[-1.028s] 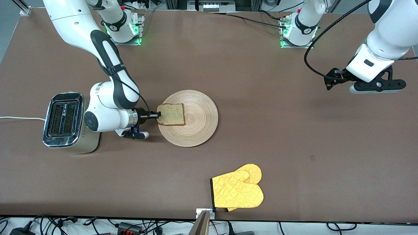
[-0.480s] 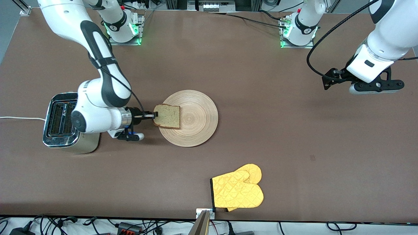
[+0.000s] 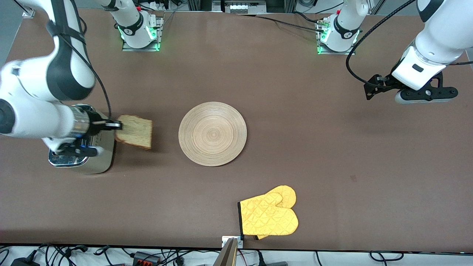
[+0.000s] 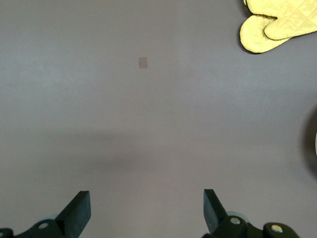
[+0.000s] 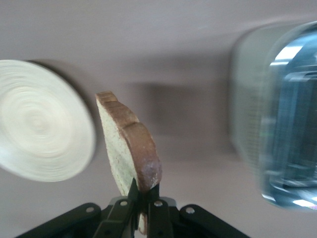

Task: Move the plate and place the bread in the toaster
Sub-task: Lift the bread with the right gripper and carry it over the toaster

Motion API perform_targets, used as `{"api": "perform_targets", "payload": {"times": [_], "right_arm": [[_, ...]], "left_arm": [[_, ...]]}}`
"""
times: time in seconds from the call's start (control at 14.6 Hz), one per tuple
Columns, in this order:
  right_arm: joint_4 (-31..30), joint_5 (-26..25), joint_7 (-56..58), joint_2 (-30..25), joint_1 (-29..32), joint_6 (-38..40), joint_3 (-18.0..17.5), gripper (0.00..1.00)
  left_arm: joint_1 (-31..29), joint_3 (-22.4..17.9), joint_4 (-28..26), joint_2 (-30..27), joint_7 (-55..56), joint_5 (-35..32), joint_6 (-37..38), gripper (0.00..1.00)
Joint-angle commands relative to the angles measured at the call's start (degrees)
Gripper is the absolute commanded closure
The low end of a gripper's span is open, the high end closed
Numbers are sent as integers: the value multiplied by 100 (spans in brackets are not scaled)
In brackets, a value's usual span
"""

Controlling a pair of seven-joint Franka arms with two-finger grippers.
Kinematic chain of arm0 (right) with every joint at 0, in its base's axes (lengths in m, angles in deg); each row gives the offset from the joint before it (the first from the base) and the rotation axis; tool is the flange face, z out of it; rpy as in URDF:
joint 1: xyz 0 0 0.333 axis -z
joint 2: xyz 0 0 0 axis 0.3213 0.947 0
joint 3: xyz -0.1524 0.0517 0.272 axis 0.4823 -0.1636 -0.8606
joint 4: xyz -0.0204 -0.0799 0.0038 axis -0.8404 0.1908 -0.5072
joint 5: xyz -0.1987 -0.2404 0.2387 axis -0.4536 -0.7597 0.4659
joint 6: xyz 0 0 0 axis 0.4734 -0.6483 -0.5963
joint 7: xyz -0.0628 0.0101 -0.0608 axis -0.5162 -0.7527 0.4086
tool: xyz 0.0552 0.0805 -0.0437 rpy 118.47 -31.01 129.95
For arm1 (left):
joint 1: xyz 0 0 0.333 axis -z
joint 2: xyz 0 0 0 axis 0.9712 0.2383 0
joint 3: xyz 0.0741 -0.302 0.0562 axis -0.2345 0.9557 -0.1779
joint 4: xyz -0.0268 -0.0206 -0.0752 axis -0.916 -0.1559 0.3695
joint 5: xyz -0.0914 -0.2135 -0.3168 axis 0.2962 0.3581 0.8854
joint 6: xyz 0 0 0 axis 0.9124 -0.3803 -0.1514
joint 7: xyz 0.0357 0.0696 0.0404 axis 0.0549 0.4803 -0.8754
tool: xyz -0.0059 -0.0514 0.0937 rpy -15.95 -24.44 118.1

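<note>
Next, I set the bread down with my right gripper in the toaster slot closer to the plate (image 3: 74, 135) (image 5: 301, 126). The bread is in the air beside the toaster.
My right gripper (image 3: 117, 125) is shut on one crust edge of the bread (image 3: 135, 131), a pale slice with a dark brown crust. It holds the slice in the air over the table, between the toaster and the plate, close beside the toaster. The right wrist view shows the bread (image 5: 131, 144) pinched in my right gripper (image 5: 143, 191), with the plate (image 5: 42, 121) and toaster (image 5: 277, 139) on either side. The silver toaster (image 3: 83, 162) is partly hidden under the right arm. The round wooden plate (image 3: 212, 133) lies bare mid-table. My left gripper (image 3: 425, 95) (image 4: 146, 210) waits open over the left arm's end of the table.
A yellow quilted oven mitt (image 3: 269, 216) (image 4: 277, 25) lies near the table edge closest to the front camera. The toaster's white cord (image 3: 22, 133) runs off the right arm's end of the table.
My right arm has lifted the bread off the plate and carried it toward the toaster, leaving the plate bare. The left arm has barely moved.
</note>
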Motion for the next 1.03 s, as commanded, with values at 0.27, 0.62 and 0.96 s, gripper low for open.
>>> {"api": "perform_targets", "payload": {"times": [0.27, 0.62, 0.96], "right_arm": [[-83, -2475, -333, -322, -37, 246, 99, 100], [-477, -3260, -96, -401, 51, -142, 99, 100], [-988, -3331, -184, -445, 68, -555, 99, 100]], "left_arm": [[-11, -37, -80, -117, -55, 65, 136, 0], [-3, -55, -1, -99, -2, 434, 48, 0], [-3, 7, 157, -64, 25, 426, 312, 0]]}}
